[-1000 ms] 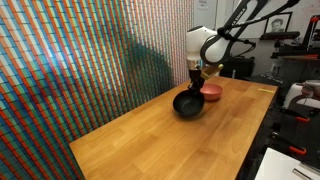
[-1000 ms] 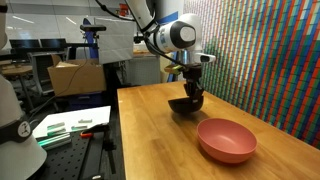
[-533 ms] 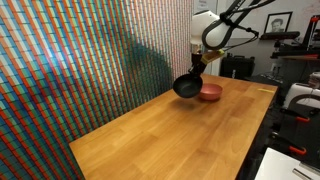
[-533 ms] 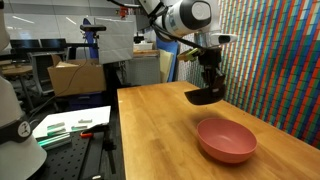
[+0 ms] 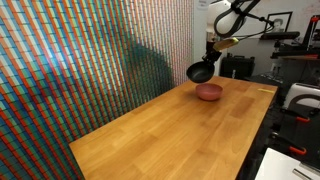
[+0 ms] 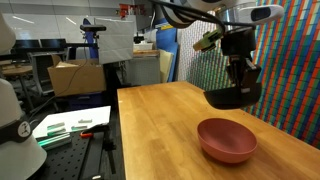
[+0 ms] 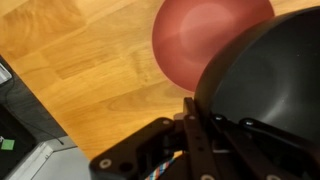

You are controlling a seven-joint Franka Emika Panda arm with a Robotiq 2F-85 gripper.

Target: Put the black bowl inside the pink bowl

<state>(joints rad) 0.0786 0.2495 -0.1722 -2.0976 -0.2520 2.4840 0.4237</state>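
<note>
My gripper is going to release the black bowl in the open hollow of the pink bowl (image 5: 209,89) (image 7: 212,33) on the wooden table.
My gripper (image 6: 238,80) is shut on the rim of the black bowl (image 6: 233,97) and holds it in the air, tilted, above the wooden table. The black bowl also shows in an exterior view (image 5: 200,72) and fills the right of the wrist view (image 7: 268,85). The pink bowl (image 6: 226,139) sits upright on the table below and in front of the black bowl. In an exterior view the pink bowl (image 5: 209,91) lies just right of and below the held bowl. In the wrist view the pink bowl (image 7: 190,40) is partly hidden by the black bowl.
The wooden table (image 5: 170,135) stretches toward the camera. A wall of coloured stripes (image 5: 70,60) runs along one side of it. A workbench with a cardboard box (image 6: 75,77) and lab gear stands beyond the table's other edge.
My gripper has lifted the black bowl off the table and carried it up and toward the pink bowl. The pink bowl has not moved.
</note>
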